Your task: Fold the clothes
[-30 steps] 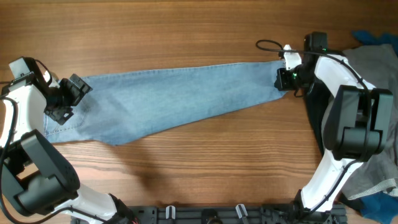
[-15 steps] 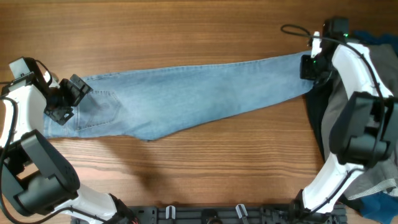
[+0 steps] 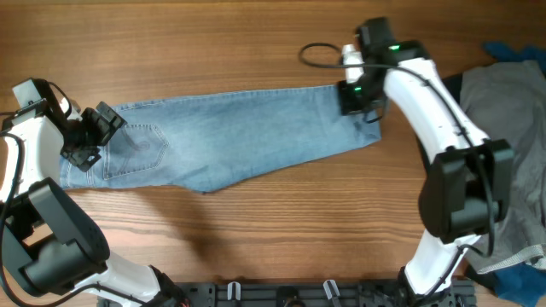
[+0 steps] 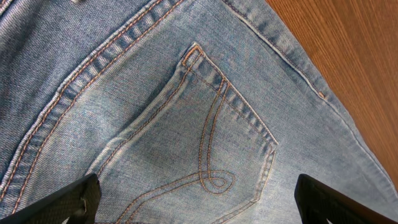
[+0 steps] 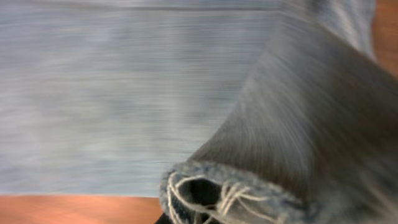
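Observation:
I should let go of the leg end with my right gripper on top of the jeans [image 3: 217, 141], just short of the back pocket.
The clothes are a pair of light blue jeans [image 3: 230, 136] lying flat across the table, waistband at the left. My left gripper [image 3: 90, 136] hovers open over the waist end. In the left wrist view its dark fingertips [image 4: 62, 202] stand wide either side of a stitched back pocket [image 4: 205, 143], gripping nothing. My right gripper [image 3: 358, 95] is shut on the leg end and holds it lifted, so the leg curls back over itself. The right wrist view is blurred, with the frayed hem [image 5: 230, 186] bunched right at the jaws and hiding the fingers.
A plain grey garment [image 3: 512, 111] lies at the right edge, with bright blue fabric at the far corner [image 3: 516, 53] and near corner [image 3: 520, 277]. A black cable [image 3: 320, 53] loops behind the right wrist. A black rail [image 3: 281, 294] runs along the front edge.
The right gripper first drew the leg end out to the right, then swung left with it, folding the leg's end back. The left arm stayed still and open.

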Robot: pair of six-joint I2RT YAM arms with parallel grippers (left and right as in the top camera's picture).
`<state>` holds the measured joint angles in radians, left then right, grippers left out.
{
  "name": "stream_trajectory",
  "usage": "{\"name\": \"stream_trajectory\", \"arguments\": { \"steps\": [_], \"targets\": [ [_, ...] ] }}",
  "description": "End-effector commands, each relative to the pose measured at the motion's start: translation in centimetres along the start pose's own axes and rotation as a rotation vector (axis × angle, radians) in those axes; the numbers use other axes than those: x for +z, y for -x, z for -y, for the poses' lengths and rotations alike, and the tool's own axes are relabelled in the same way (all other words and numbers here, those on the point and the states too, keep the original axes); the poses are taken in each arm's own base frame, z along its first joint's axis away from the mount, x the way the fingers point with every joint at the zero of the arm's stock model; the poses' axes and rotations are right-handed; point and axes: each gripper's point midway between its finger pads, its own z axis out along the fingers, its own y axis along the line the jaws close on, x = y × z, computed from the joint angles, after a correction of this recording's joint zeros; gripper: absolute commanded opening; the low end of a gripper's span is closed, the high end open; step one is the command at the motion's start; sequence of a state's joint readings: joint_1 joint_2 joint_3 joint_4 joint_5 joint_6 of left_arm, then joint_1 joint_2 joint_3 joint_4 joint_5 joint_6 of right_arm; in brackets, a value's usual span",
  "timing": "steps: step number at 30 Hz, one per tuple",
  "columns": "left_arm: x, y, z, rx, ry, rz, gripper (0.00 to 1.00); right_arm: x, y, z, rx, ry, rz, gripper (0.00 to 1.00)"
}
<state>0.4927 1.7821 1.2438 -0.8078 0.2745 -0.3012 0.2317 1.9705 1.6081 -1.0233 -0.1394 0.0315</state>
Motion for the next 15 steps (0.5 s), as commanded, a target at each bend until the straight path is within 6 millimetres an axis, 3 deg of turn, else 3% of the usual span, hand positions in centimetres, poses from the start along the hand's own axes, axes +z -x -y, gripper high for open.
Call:
{"name": "stream_trajectory", "arguments": {
  "steps": [1,8,15],
  "targets": [
    [-0.2,0.1,0.2,0.009,0.002,0.011,1.0,-0.6,0.3,-6.0,0.03,0.147,0.012,0.04],
    [-0.2,0.2,0.2,0.01,0.001,0.013,1.0,-0.1,-0.3,-12.2,0.004,0.188,0.018,0.04],
    [-0.2,0.2,0.2,0.01,0.001,0.013,1.0,0.0,-0.7,-15.4,-0.003,0.214,0.029,0.04]
  ]
}}
